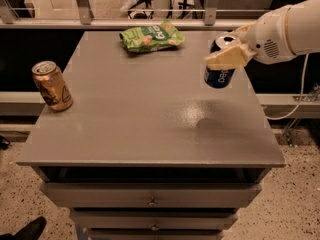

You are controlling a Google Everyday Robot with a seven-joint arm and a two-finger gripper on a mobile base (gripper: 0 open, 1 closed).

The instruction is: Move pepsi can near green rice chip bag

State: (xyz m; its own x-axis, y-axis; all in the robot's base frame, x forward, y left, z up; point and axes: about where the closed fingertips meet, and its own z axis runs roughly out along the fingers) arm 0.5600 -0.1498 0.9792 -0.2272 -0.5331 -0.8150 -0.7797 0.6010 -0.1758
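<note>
Next, I release the pepsi can on the grey table (184, 55), close beside the green rice chip bag's nearest end.
The pepsi can (219, 76), dark blue with a silver top, hangs tilted in the air above the right side of the grey table (145, 119). My gripper (227, 54) comes in from the right on a white arm and is shut on the can's upper part. The green rice chip bag (150, 35) lies flat at the table's far edge, left of the can and apart from it.
A gold-brown can (52, 86) stands upright near the table's left edge. The table has drawers (150, 201) below its front edge. A railing (145, 9) runs behind the table. A cable (295, 104) hangs at the right.
</note>
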